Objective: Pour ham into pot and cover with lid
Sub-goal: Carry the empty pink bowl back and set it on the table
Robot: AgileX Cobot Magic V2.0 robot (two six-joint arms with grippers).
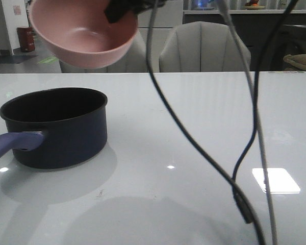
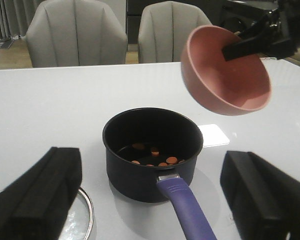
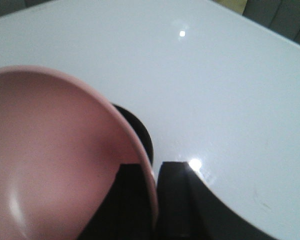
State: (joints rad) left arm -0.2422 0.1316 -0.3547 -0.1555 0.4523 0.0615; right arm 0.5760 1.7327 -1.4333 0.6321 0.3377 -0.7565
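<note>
My right gripper is going to set the pink bowl free on the white table (image 1: 219, 155), beside the bright square of glare.
The dark navy pot (image 1: 53, 127) stands on the white table at the left, its purplish handle (image 1: 10, 143) pointing toward me. In the left wrist view the pot (image 2: 150, 150) holds several small orange-pink ham bits (image 2: 157, 159) on its bottom. My right gripper (image 3: 152, 185) is shut on the rim of the pink bowl (image 3: 50, 160). It holds the bowl (image 1: 84, 33) tilted and empty above the pot. My left gripper (image 2: 152, 197) is open and empty, near the pot's handle. The glass lid (image 2: 75, 222) lies flat by the left finger, only its edge showing.
Dark and grey cables (image 1: 194, 143) hang down across the middle and right of the front view. Grey chairs (image 1: 204, 46) stand behind the table's far edge. The white table top (image 1: 204, 102) stretches to the right of the pot.
</note>
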